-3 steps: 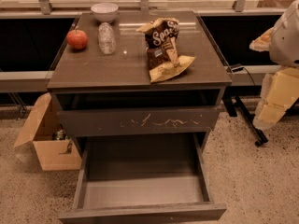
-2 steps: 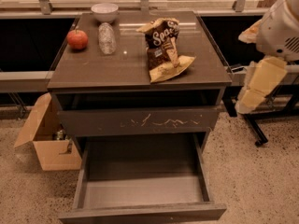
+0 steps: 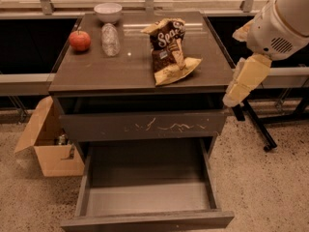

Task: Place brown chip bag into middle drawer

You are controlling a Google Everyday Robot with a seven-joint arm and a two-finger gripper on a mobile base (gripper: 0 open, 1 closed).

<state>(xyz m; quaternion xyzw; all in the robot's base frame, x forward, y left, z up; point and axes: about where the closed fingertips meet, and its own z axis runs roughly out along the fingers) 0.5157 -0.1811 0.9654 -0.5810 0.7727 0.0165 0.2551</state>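
Observation:
The brown chip bag's dark printed part meets its gold end nearest the cabinet's front edge. Next, my gripper closes there, on the middle of the brown chip bag (image 3: 177,55).
The brown chip bag (image 3: 170,50) lies crinkled on the cabinet top (image 3: 96,71), right of centre, with white "Sea S" lettering facing up. The middle drawer (image 3: 149,197) is pulled open below, and nothing shows on its grey floor. My gripper (image 3: 234,95) hangs off the white arm (image 3: 282,21) at the cabinet's right edge. It is to the right of the bag and higher than it, and it touches nothing.
A red apple (image 3: 79,40), a clear plastic bottle (image 3: 110,39) lying down and a white bowl (image 3: 108,11) sit on the left and back of the top. The scratched drawer front (image 3: 145,127) above the open drawer is partly pulled out. An open cardboard box (image 3: 48,146) stands on the floor at left. Black chair legs (image 3: 260,129) stand at right.
My arm has swung left and further into view, bringing the gripper from the far right edge to the cabinet's right side. The bag and drawer have not moved.

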